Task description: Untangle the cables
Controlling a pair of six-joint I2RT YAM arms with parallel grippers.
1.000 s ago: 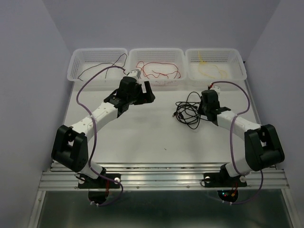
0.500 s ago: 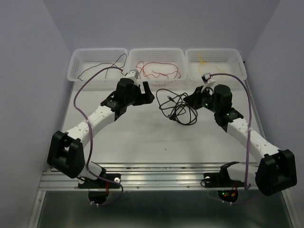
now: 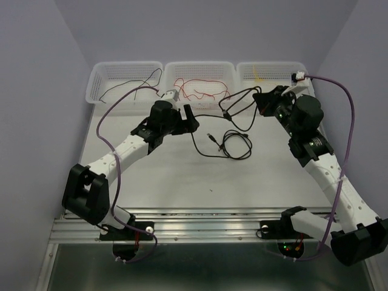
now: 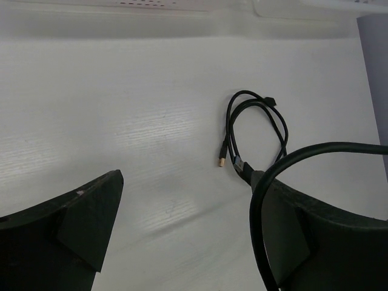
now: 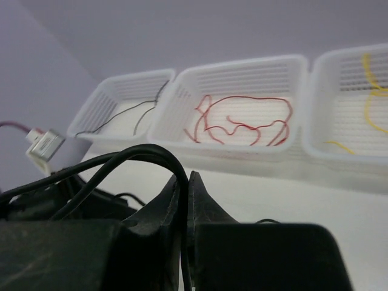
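Observation:
The left gripper of mine will go next to the loose coil of black cable and close on the coil's side [image 3: 224,142] [image 4: 230,125] beside its gold-tipped connector.
My right gripper [image 3: 259,97] is raised near the right basket and shut on a thick black cable [image 5: 140,151]. From it the black cable [image 3: 237,133] hangs down to a loose coil on the table. The coil [image 4: 259,119] and its gold-tipped connector [image 4: 222,160] lie beyond my left gripper [image 4: 188,182], which is open and holds nothing. One black strand arcs across its right finger [image 4: 315,242]. Whether strand and finger touch, I cannot tell. In the top view, my left gripper [image 3: 189,119] sits low, left of the coil. A red cable [image 3: 201,89], a yellow cable [image 3: 262,77] and a thin dark cable [image 3: 130,86] lie in separate baskets.
Three white mesh baskets stand in a row against the back wall: left [image 3: 97,85], middle [image 3: 200,65], right [image 3: 306,85]. Purple arm cables [image 3: 112,145] loop beside both arms. Side walls close in the table left and right.
My right arm has risen and moved a little towards the baskets with the black cable, drawing it out of its heap into a long strand. My left gripper has barely shifted.

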